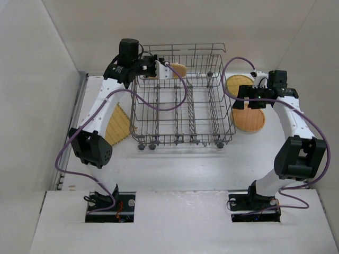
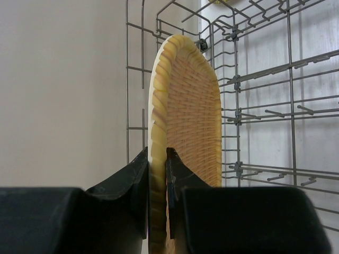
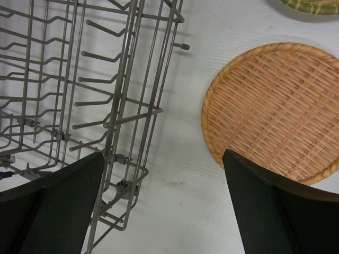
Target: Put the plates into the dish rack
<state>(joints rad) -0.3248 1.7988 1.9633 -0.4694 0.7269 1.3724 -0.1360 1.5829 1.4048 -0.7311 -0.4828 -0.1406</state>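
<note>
I need to use my left gripper to set the woven plate upright on its edge, just in front of the dish rack's back wire side (image 1: 164, 86).
My left gripper (image 1: 160, 69) is shut on the rim of a round yellow-tan woven plate (image 1: 179, 70) and holds it on edge over the back left part of the grey wire dish rack (image 1: 183, 114). In the left wrist view the plate (image 2: 185, 100) stands upright between my fingers (image 2: 158, 159), with the rack's tines (image 2: 265, 114) beyond it. My right gripper (image 1: 248, 101) is open and empty, hovering between the rack's right side (image 3: 127, 106) and a round orange plate (image 3: 275, 111) lying flat on the table (image 1: 249, 119).
A second round tan plate (image 1: 238, 83) lies flat behind the orange one; its rim shows in the right wrist view (image 3: 312, 6). A square yellow plate (image 1: 119, 125) lies left of the rack, partly under my left arm. White walls close in at the back and both sides.
</note>
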